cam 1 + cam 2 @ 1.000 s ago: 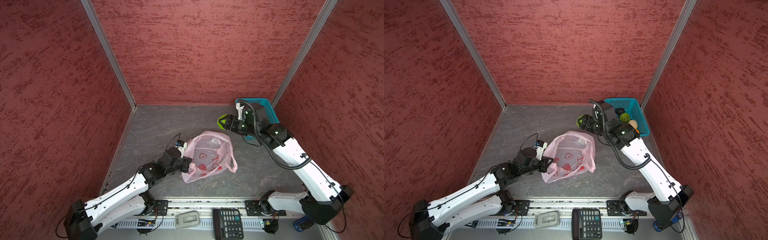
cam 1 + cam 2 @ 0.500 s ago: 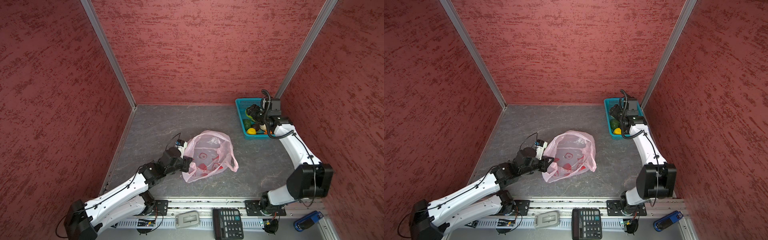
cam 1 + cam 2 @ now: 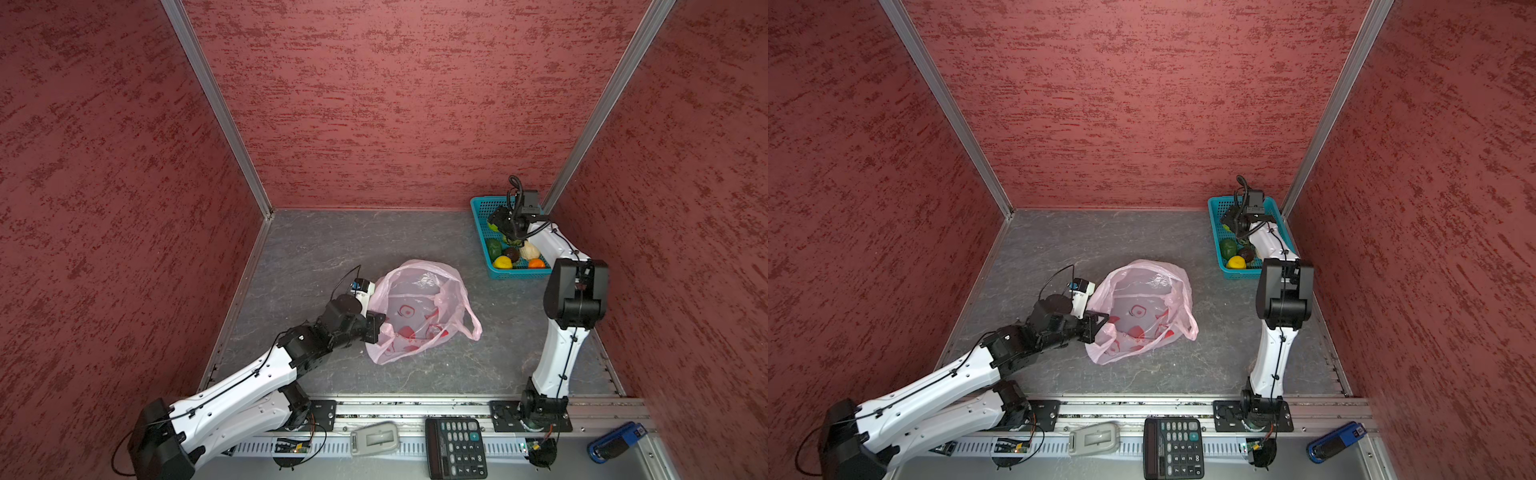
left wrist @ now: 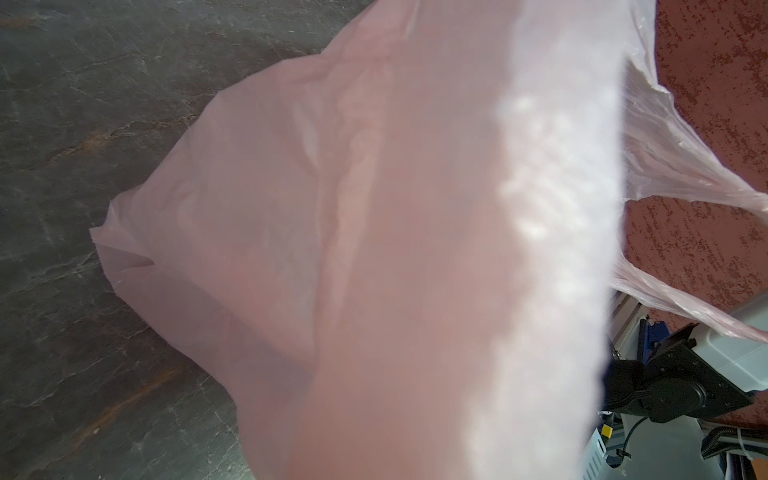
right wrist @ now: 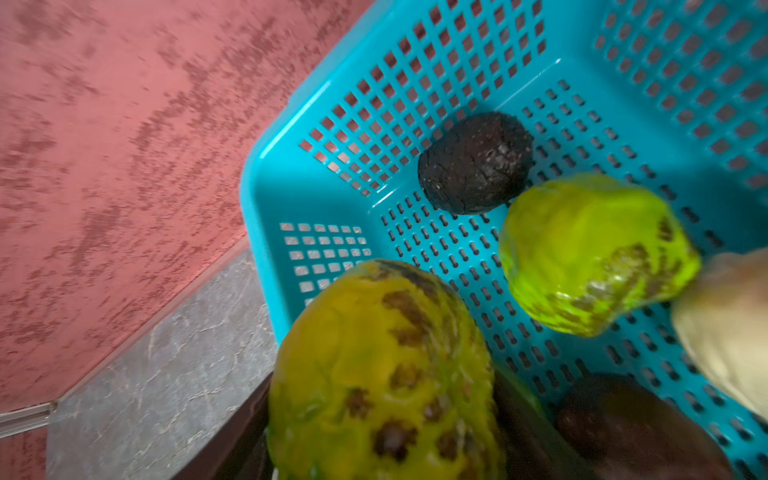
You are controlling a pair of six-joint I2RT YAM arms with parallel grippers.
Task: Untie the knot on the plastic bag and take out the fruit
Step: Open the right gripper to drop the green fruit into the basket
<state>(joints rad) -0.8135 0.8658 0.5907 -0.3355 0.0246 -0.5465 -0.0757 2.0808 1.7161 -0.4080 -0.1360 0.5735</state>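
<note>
The robot's left gripper needs to release the plastic bag on the grey floor (image 3: 424,250) next to the teal basket, closer to the back wall.
The pale-pink plastic bag (image 3: 419,311) (image 3: 1142,311) lies slack on the grey floor, mouth open, one handle loop off to its right. No knot shows. My left gripper (image 3: 374,328) (image 3: 1098,328) is shut on the plastic bag's near-left edge; in the left wrist view the bag's film (image 4: 415,249) hides the jaws. My right gripper (image 3: 496,224) (image 5: 386,449) hangs over the teal basket (image 3: 519,273), shut on a bumpy yellow-green fruit (image 5: 374,374). Several fruit lie in the basket: bright green (image 5: 594,253), dark brown-black (image 5: 476,164), yellow (image 3: 503,262), orange (image 3: 536,263), cream (image 3: 530,250).
The basket sits in the far right corner against the red walls. Along the front rail lie a calculator (image 3: 455,446), a grey device (image 3: 374,438) and a blue object (image 3: 615,444). The right arm's elbow (image 3: 575,291) stands tall beside the basket.
My right arm has swung from beyond the bag to the basket in the corner, carrying the yellow-green fruit. The left gripper and bag have stayed put.
</note>
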